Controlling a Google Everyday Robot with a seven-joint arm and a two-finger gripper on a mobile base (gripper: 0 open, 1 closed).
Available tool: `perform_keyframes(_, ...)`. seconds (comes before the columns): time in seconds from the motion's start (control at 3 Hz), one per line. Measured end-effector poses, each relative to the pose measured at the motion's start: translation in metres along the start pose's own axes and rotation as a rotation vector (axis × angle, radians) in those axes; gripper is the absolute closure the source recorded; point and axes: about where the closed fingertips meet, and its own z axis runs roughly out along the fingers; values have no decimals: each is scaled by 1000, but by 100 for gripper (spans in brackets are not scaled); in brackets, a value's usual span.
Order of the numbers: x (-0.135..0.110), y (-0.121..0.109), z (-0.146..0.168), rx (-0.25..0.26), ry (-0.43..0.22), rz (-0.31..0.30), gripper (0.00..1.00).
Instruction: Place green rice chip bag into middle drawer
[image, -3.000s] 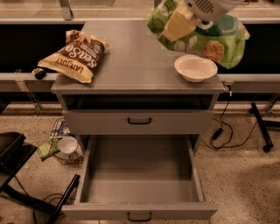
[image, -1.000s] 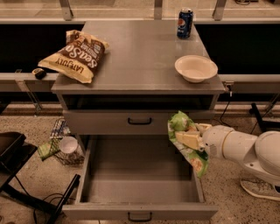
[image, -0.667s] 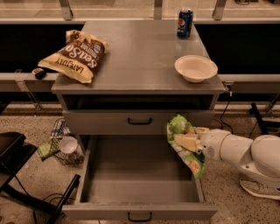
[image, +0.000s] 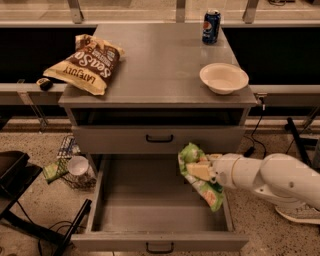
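I need to release the green rice chip bag around the centre of the open middle drawer's bare grey tray (image: 167, 193).
The green rice chip bag (image: 197, 175) is a light-green crinkly bag, held over the right side of the open middle drawer (image: 160, 210). My gripper (image: 202, 171) reaches in from the right on a white arm and is shut on the bag, its yellowish fingers (image: 199, 171) pressed on the bag's middle. The bag hangs tilted, its lower end near the drawer's right wall. The drawer is pulled out wide, its grey tray bare, with a small black handle at the front.
On the cabinet top lie a brown-and-cream chip bag (image: 86, 62), a white bowl (image: 223, 77) and a blue soda can (image: 211, 26). A closed grey drawer (image: 159, 138) sits above the open one. A wire basket with litter (image: 70, 162) stands on the floor at left.
The gripper brought the bag down from above the cabinet top to the open drawer. In the last second it moved slightly left and lower over the drawer's right side.
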Motion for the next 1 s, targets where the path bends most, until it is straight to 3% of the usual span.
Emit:
perform_keyframes(0.33, 37, 15, 51, -45, 120, 24, 100)
perform_keyframes(0.67, 62, 39, 103, -108, 185, 58, 100)
perform_keyframes(1.0, 71, 61, 146, -154, 211, 92, 100)
